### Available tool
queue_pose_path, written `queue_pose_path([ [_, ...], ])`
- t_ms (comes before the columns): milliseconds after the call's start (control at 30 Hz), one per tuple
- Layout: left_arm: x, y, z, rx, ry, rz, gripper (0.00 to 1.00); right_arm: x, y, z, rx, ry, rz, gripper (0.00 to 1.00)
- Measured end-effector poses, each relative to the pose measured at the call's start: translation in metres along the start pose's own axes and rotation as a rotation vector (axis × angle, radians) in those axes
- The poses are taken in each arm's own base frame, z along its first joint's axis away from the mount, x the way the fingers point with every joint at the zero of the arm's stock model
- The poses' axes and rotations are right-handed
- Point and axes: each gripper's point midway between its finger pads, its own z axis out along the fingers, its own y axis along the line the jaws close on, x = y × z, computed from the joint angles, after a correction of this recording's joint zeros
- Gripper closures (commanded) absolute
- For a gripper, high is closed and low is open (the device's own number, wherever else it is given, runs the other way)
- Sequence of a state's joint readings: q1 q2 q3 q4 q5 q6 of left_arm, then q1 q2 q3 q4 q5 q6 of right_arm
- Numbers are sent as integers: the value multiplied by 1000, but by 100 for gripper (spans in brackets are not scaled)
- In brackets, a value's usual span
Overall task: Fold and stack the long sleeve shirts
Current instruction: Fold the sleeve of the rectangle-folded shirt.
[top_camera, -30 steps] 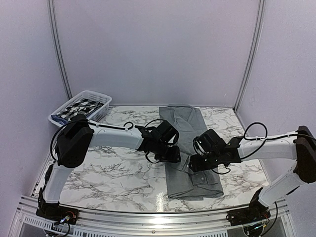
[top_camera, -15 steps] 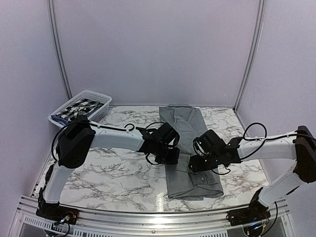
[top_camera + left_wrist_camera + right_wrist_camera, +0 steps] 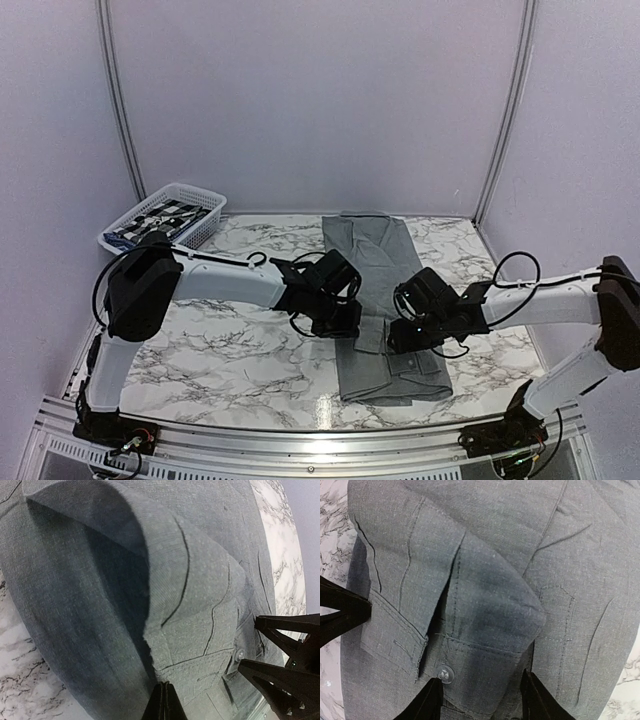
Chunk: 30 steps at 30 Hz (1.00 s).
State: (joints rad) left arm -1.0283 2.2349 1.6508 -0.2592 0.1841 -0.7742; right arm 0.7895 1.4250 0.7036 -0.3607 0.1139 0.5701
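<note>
The sleeve bulges above its cuff, so my right gripper should grab the cuff's buttoned side [image 3: 479, 682] and pull it toward the hem to make the sleeve lie flat.
A plain grey long sleeve shirt [image 3: 372, 250] lies in a long strip down the middle of the marble table, collar at the far end, sleeves folded onto the body. My left gripper [image 3: 165, 700] sits at its left edge [image 3: 345, 322], shut on the corner of one sleeve cuff [image 3: 200, 675]; that sleeve arches up with a dark shadow under it. My right gripper [image 3: 480, 696] stands open astride the other cuff [image 3: 485, 650], beside its clear button [image 3: 445, 673]. In the top view it is over the lower right of the shirt [image 3: 402, 338].
A white mesh basket [image 3: 196, 194] stands at the far left and holds black-and-white checked cloth [image 3: 160, 214]. Bare marble table [image 3: 220, 340] lies left of the shirt. The enclosure walls and metal posts ring the table.
My left gripper has shut on the sleeve cuff. The right jaws have narrowed a little around the other cuff. Both wrists have drifted slightly toward the near edge.
</note>
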Motion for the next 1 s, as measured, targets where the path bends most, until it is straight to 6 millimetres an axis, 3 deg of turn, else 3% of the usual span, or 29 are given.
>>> queue_pose_path([
  [133,3,-8,-8,20,4,-20,100,-1,1,-4,-7,-8,2,75],
  [267,3,-17,-16,45,7,-36,100,-3,5,-10,-21,-20,5,85],
  [433,10,-20,-21,66,29,-65,100,1,8,-14,-27,-8,-6,84],
  [733,38,-7,-24,61,110,-154,100,6,14,-24,-44,9,-14,65],
  [1000,45,-7,-24,73,144,-179,100,12,19,-24,-55,22,-17,64],
])
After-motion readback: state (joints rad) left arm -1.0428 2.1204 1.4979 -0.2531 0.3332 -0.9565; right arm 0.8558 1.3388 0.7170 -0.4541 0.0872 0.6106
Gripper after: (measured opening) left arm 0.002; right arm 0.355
